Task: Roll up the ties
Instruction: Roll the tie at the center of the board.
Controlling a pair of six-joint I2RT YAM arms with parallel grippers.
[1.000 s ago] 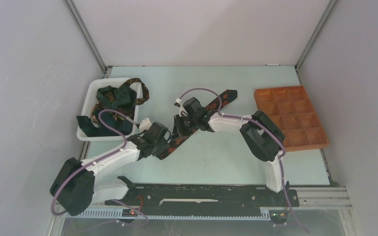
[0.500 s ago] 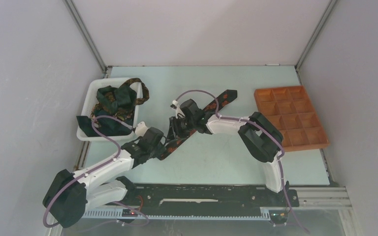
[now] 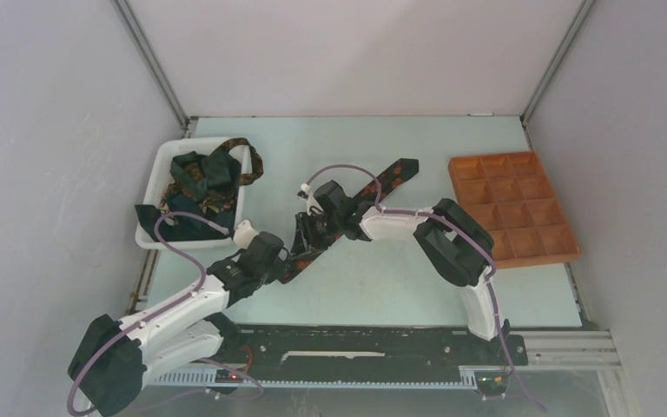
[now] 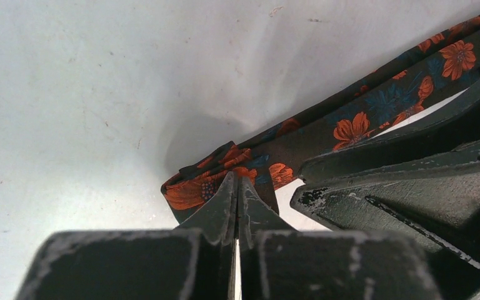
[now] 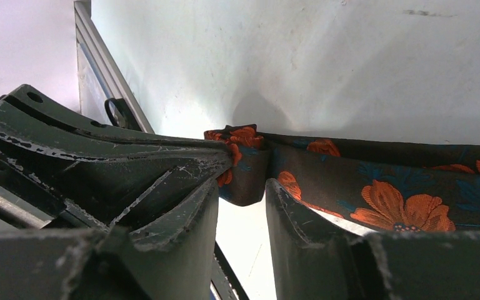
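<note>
The tie's folded end is kept shut only by my left gripper. My right gripper should pinch the tie's fold (image 5: 251,176) before my left gripper opens and grips again.
A dark tie (image 3: 360,198) with orange-red flowers lies diagonally across the table, one end near the middle back, the other folded over near my grippers. In the left wrist view my left gripper (image 4: 237,181) is shut, its tips pinching the folded end of the tie (image 4: 194,187), which sits lifted a little off the table. My right gripper (image 5: 240,184) is open, and the fold of the tie (image 5: 250,178) hangs right at the gap between its fingertips. From above, the left gripper (image 3: 285,259) and right gripper (image 3: 307,233) meet closely at that end. More ties (image 3: 198,176) are heaped in the bin.
A white plastic bin (image 3: 161,156) stands at the left, one tie draped over its rim. An orange-brown compartment tray (image 3: 512,208) sits at the right edge. Grey walls close in the table on three sides.
My left jaws have closed on the tie's folded end while the left arm drew back toward the near left. My right jaws have opened wider and shifted slightly left.
</note>
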